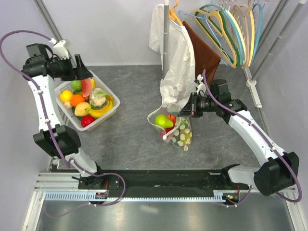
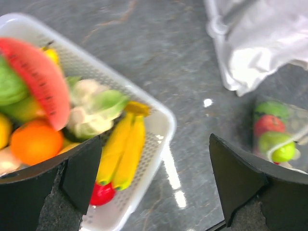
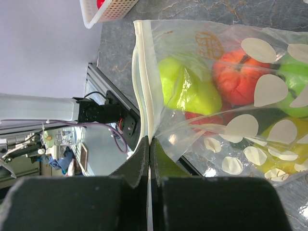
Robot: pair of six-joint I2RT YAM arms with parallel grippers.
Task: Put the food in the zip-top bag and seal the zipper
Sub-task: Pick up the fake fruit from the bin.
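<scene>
Next, my left gripper goes to the watermelon slice's far end [image 1: 86,81] [image 2: 9,47], the one away from the bananas, and closes there.
The zip-top bag [image 1: 179,131] is clear with white dots and hangs open-mouthed at mid-table. It holds a green pear [image 3: 185,86], a red fruit [image 3: 238,74] and other pieces. My right gripper [image 3: 149,142] is shut on the bag's mouth edge beside the zipper track [image 3: 141,82], and it also shows in the top view [image 1: 185,111]. My left gripper [image 2: 155,144] is open and empty above the basket's far side [image 1: 83,72]. A red-pink watermelon slice [image 2: 41,82], an orange [image 2: 36,142] and bananas [image 2: 122,149] lie in the white lattice basket [image 2: 166,115]. The bag shows blurred in the left wrist view [image 2: 276,134].
The basket [image 1: 117,102] sits at the left on the grey table. A white garment [image 1: 175,57], a brown cloth [image 1: 204,53] and several coloured hangers [image 1: 231,29] hang on a rack behind the bag. A metal rail [image 1: 144,195] runs along the near edge.
</scene>
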